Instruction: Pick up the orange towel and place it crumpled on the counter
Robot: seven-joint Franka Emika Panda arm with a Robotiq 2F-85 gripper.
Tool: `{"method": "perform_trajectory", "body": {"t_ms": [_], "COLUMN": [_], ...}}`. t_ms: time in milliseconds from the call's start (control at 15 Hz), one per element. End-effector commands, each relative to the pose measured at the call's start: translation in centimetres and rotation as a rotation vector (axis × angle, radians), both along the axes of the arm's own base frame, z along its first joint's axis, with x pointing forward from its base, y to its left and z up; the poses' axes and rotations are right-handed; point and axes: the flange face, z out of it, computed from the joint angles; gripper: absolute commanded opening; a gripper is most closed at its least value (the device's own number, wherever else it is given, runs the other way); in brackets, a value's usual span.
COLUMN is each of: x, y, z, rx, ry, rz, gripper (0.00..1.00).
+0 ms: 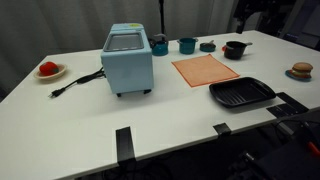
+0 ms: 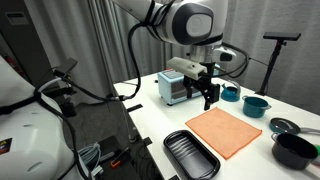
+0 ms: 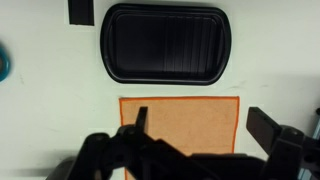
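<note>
My gripper needs to grip the orange towel's corner (image 1: 233,75) (image 3: 126,104) between the black pot and the black grill tray.
The orange towel (image 1: 205,70) lies flat and spread out on the white counter (image 1: 90,115). It shows in both exterior views (image 2: 224,132) and fills the lower middle of the wrist view (image 3: 185,120). My gripper (image 2: 208,97) hangs in the air above the towel's edge nearest the black grill tray, clear of the cloth. In the wrist view its two dark fingers (image 3: 203,125) are spread wide over the towel with nothing between them. The gripper is open and empty.
A light blue toaster oven (image 1: 127,60) stands beside the towel, its cord trailing left. A black ridged grill tray (image 1: 241,94) lies in front of the towel. A teal kettle, a teal pot, a black pot (image 1: 235,49) and a small plate of red food (image 1: 48,70) sit around.
</note>
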Motion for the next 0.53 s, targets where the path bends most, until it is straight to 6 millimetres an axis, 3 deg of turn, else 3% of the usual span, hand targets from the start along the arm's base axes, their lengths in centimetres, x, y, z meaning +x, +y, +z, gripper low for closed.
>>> {"method": "perform_trajectory", "body": {"t_ms": [0,267,467], "x": [3.4,6.1,7.6], "y": [-1.2,-1.8,-3.2], "z": [-2.8,-6.5,-9.0], "rx": [0.044,0.051,0.053], "ry": [-0.033,-0.046,-0.031], "rz": [-0.064,-0.125,-0.171], "gripper": [1.0,1.0,1.0]}}
